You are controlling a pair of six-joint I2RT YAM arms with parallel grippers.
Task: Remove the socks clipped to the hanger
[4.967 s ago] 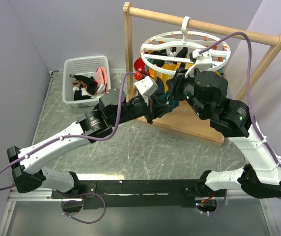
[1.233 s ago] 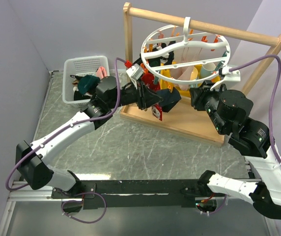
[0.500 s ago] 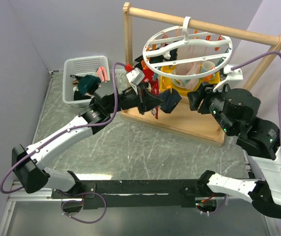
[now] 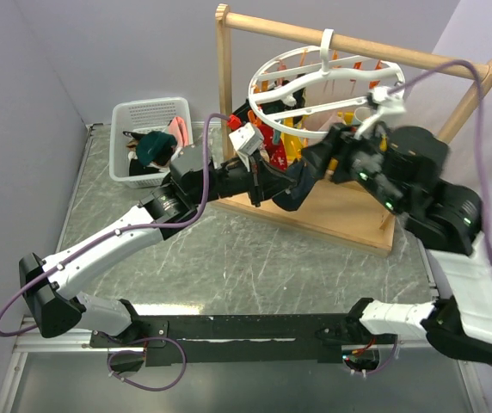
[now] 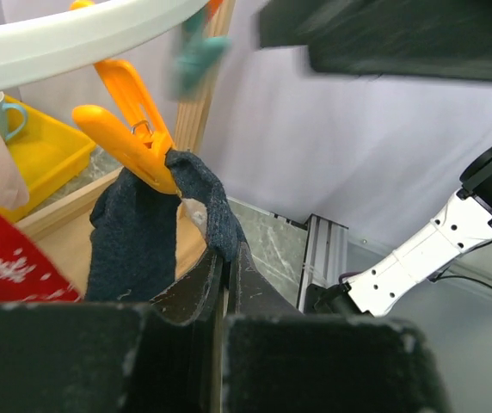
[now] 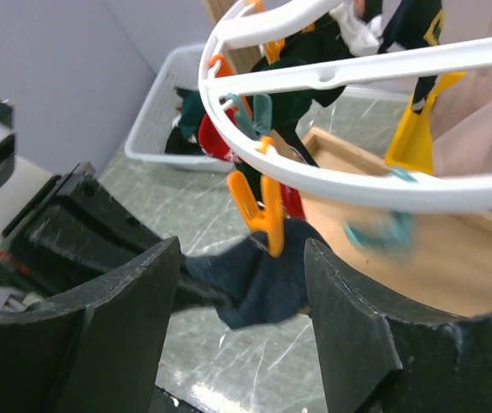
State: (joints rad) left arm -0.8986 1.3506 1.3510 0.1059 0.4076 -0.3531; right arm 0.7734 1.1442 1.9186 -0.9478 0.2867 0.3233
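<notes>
The robot's left gripper will release the dark teal sock in the white basket [image 4: 168, 138] between the green sock and the pink sock. The dark teal sock still hangs from an orange clip.
The white hanger ring [image 4: 323, 86] hangs tilted from the wooden rail, with socks under orange clips. My left gripper [image 4: 273, 185] is shut on the free end of a dark teal sock [image 4: 303, 179]. In the left wrist view the sock [image 5: 134, 232] still hangs from an orange clip [image 5: 134, 142], its end pinched in my left gripper [image 5: 226, 254]. My right gripper [image 4: 328, 159] is open. In the right wrist view it [image 6: 242, 249] straddles that clip [image 6: 259, 211] and the sock [image 6: 259, 280], touching neither. A red sock [image 5: 5, 267] hangs beside.
The wooden frame [image 4: 222, 103] stands on a wooden base [image 4: 341, 211], with a yellow tray [image 5: 31, 146] on the floor behind it. A white basket [image 4: 147, 142] with several removed socks sits at the back left. Purple cables loop over both arms.
My right gripper has moved left and up to the clip holding the dark sock. The ring has stayed tilted. My left gripper has kept its hold on the sock.
</notes>
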